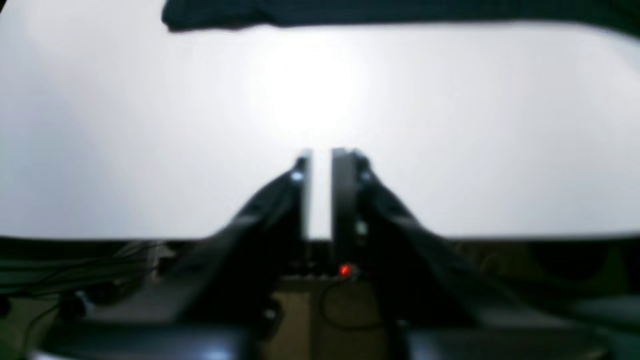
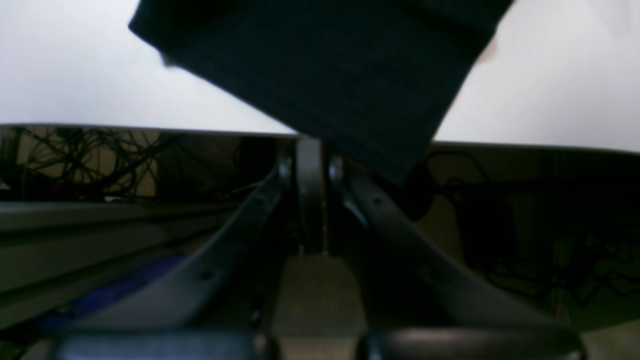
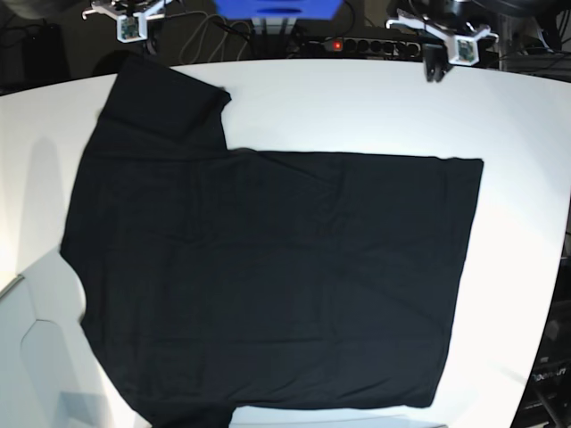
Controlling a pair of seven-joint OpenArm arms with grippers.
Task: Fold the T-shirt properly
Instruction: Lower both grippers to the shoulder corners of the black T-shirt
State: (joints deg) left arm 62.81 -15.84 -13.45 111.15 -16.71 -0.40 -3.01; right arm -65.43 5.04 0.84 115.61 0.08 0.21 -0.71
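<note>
The robot's left gripper will next move to the near hem corner [image 3: 479, 163] [image 1: 169, 24] of the black T-shirt, at the shirt's end away from the sleeves, and close there.
The black T-shirt [image 3: 268, 276] lies spread flat on the white table [image 3: 357, 107], with one sleeve [image 3: 165, 102] pointing to the far left corner. My left gripper [image 3: 434, 71] hangs over the table's far right edge, apart from the shirt. In the left wrist view it [image 1: 320, 155] is shut to a narrow slit and empty, with the shirt's edge [image 1: 350, 12] far ahead. My right gripper [image 3: 134, 27] sits beyond the far left edge. In the right wrist view it [image 2: 310, 145] is shut, just short of the sleeve [image 2: 325, 75], whose corner overhangs the table edge.
A power strip with a red light [image 3: 357, 45] and a blue object [image 3: 277, 7] sit behind the table. Tangled cables [image 2: 75, 155] hang below the table edge. The table's curved right edge [image 3: 558, 223] is close to the shirt's hem.
</note>
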